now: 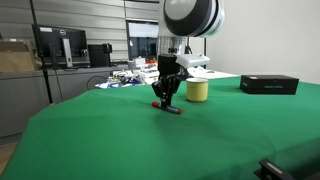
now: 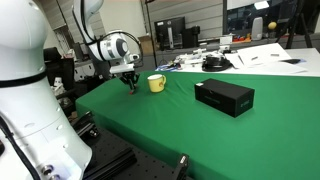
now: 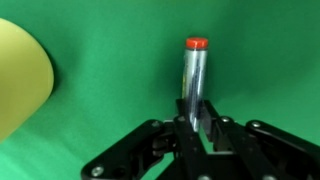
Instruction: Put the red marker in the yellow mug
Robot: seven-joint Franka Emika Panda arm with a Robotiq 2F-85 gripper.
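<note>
Next, my gripper needs to keep hold of the red marker and lift it off the table toward the yellow mug (image 1: 197, 85) (image 3: 14, 78); it's too early to release it.
The red marker (image 1: 168, 107) lies low on the green table, left of the yellow mug (image 1: 197, 90). My gripper (image 1: 167, 99) points straight down onto it, fingers closed around its middle. In the wrist view the marker (image 3: 193, 75) runs away from the jaws (image 3: 196, 125), its body looking grey with glare and its red end at the far tip. The fingers press on both its sides. The mug (image 3: 20, 80) fills the left edge there. In an exterior view the gripper (image 2: 131, 86) sits just left of the mug (image 2: 156, 83); the marker's red ends show at the fingertips.
A flat black box (image 1: 269, 84) lies on the green table (image 1: 120, 140) beyond the mug; it also shows in an exterior view (image 2: 224, 96). Cluttered desks with monitors and papers stand behind the table.
</note>
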